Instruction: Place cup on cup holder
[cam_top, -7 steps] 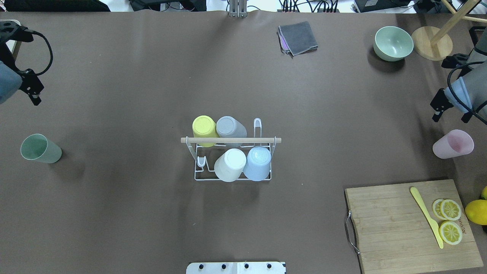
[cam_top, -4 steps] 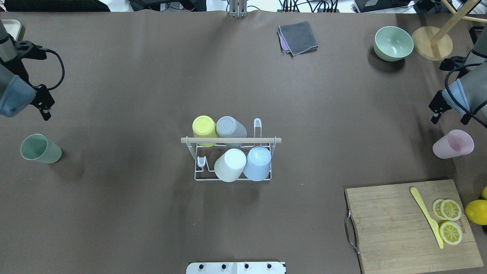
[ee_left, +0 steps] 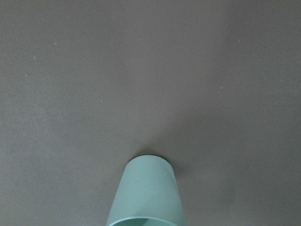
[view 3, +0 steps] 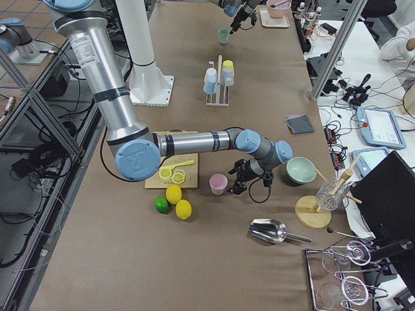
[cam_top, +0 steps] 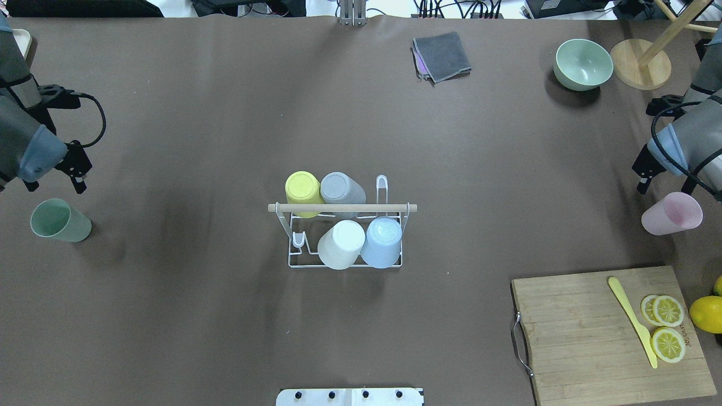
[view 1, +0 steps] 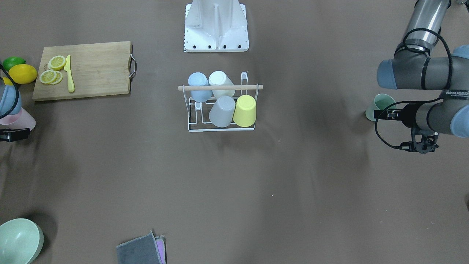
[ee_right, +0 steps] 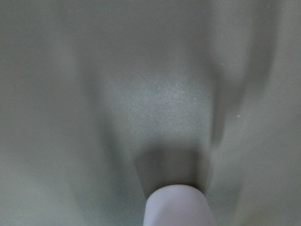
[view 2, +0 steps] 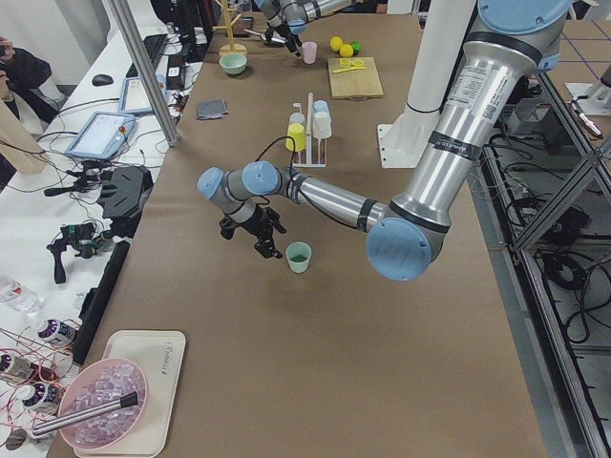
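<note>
I should next close my left gripper around the body of the green cup (view 1: 370, 113) (ee_left: 148, 195), with its fingers on opposite sides.
The white wire cup holder (cam_top: 395, 207) with a wooden rod stands mid-table, also in the front view (view 1: 243, 87). It carries yellow, grey, white and blue cups upside down. A green cup (cam_top: 59, 221) stands upright at the table's left, seen in the front view (view 1: 381, 105) and low in the left wrist view (ee_left: 148, 193). My left gripper (cam_top: 59, 183) hovers open just beyond it, also in the left side view (view 2: 250, 237). A pink cup (cam_top: 672, 213) stands at the right, low in the right wrist view (ee_right: 176, 207). My right gripper (cam_top: 664, 189) hovers open just beyond it.
A wooden cutting board (cam_top: 575, 332) with lemon slices and a yellow knife (cam_top: 632, 321) lies front right, with a lemon (cam_top: 708, 313) beside it. A green bowl (cam_top: 584, 63), a wooden stand (cam_top: 640, 70) and a grey cloth (cam_top: 441, 55) sit along the far edge.
My left arm has swung in from the table's left edge toward the green cup. My right gripper has shifted slightly toward the pink cup. The cups and holder have not moved.
</note>
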Action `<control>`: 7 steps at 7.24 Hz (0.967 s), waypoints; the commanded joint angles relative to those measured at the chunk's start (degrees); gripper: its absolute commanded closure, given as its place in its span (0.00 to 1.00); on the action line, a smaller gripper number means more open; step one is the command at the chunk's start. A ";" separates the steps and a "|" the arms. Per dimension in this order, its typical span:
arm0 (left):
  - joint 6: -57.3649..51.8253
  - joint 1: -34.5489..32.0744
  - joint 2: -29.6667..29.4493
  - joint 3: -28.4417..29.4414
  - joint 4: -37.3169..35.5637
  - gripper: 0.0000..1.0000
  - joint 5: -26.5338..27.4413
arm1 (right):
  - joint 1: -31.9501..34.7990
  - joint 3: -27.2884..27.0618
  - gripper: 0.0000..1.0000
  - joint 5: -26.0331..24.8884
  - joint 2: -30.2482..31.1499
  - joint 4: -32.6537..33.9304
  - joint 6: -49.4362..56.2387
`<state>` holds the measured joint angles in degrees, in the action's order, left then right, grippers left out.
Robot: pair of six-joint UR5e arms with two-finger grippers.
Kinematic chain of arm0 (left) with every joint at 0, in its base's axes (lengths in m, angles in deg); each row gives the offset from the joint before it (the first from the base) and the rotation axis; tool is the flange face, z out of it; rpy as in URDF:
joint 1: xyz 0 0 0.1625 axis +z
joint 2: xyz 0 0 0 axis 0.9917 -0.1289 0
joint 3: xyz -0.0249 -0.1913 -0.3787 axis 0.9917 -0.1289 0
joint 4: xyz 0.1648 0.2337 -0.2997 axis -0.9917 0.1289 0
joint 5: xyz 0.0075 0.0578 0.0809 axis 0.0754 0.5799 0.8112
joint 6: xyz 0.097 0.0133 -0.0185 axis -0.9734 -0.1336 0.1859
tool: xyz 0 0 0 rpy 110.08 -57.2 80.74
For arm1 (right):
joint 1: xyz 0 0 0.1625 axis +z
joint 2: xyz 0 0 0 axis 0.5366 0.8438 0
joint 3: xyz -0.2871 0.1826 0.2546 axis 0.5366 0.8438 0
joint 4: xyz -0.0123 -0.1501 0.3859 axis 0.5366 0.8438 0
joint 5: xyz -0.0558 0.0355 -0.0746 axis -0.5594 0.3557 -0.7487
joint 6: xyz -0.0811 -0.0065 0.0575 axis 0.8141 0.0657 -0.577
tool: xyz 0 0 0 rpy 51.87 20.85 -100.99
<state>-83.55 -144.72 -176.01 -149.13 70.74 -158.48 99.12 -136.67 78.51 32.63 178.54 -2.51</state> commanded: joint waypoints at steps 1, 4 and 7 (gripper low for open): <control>-6.35 0.77 -1.61 6.90 -1.05 0.02 -4.09 | -0.30 -0.04 0.01 0.03 0.27 1.62 2.07; -7.93 0.95 -1.61 8.32 -2.80 0.02 -4.38 | -1.62 0.40 0.02 -0.15 0.44 3.09 4.60; -11.46 1.56 -4.76 14.54 -3.60 0.02 -4.38 | -2.06 2.60 0.04 -0.24 0.53 4.95 8.93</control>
<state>-94.29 -143.54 -179.19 -137.10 67.37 -162.85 97.48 -134.59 78.29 33.13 182.61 5.58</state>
